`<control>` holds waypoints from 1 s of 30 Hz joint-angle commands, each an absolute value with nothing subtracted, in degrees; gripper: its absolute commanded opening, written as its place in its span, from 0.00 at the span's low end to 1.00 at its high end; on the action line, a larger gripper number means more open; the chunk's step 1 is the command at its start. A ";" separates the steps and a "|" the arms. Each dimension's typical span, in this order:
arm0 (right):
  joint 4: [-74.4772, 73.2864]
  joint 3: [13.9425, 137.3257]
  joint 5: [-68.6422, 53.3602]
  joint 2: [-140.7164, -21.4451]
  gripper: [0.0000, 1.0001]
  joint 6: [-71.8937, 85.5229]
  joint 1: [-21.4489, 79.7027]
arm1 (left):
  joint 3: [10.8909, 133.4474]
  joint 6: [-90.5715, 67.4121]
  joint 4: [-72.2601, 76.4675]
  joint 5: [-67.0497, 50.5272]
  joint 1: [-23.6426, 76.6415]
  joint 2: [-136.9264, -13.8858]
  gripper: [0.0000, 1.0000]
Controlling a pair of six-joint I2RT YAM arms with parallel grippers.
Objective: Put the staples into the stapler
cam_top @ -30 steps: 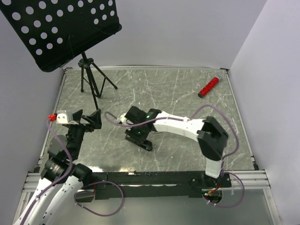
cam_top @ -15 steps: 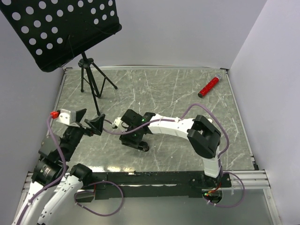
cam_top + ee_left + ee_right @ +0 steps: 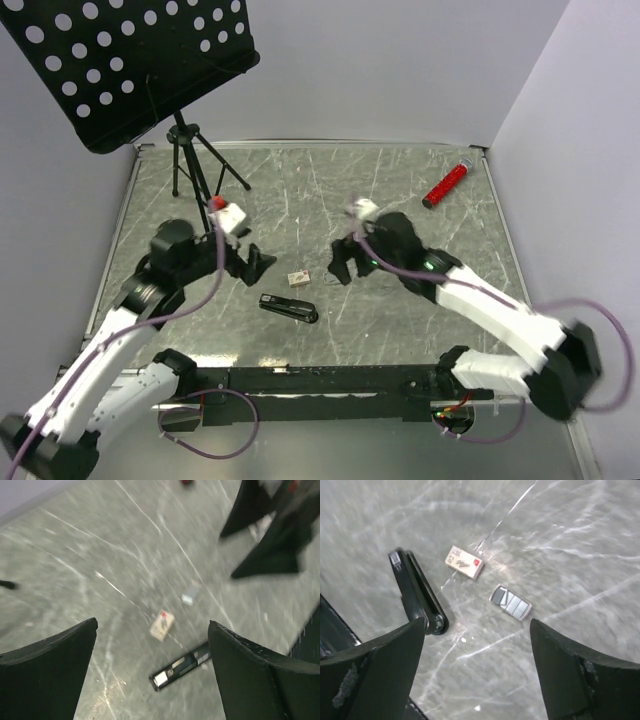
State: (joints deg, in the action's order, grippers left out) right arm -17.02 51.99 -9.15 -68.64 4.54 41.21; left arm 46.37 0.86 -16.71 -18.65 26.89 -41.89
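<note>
I will next move my left gripper to the black stapler's rounded end (image 3: 307, 314) (image 3: 204, 653), the one nearer my right gripper, and close it there.
The black stapler (image 3: 288, 308) lies on the table, held by nothing, and also shows in the left wrist view (image 3: 182, 666) and the right wrist view (image 3: 415, 592). Just beyond it lies the cream box of staples (image 3: 297, 277) (image 3: 163, 625) (image 3: 464, 562). A small grey tray piece (image 3: 510, 602) (image 3: 189, 597) rests beside the box. My left gripper (image 3: 252, 265) (image 3: 152, 624) hovers open to the left of them. On their right hovers my right gripper (image 3: 342, 268) (image 3: 478, 621), open and empty.
A red cylinder (image 3: 446, 185) lies at the back right. A black music stand (image 3: 130, 60) on a tripod (image 3: 195, 175) stands at the back left. White walls enclose the table on three sides.
My right gripper has opened, let go of the stapler and drawn back to the right. The left arm has swung in from the left edge toward the middle.
</note>
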 commanded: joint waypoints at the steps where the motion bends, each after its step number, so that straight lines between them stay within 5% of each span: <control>1: -10.03 41.50 -2.83 -53.91 0.98 14.49 40.08 | 48.60 14.38 -19.59 -32.95 27.07 -49.29 0.97; 8: -9.14 29.80 1.32 -34.30 1.00 20.56 39.73 | 48.69 22.14 -22.94 -28.49 35.76 -59.31 0.97; 21: -13.01 23.56 -0.97 -25.06 1.00 26.54 39.64 | 50.45 28.12 -21.10 -20.92 49.39 -75.23 0.99; 30: -13.19 20.22 -2.90 -22.41 0.99 28.56 39.73 | 53.70 29.79 -20.83 -19.25 51.24 -84.54 0.84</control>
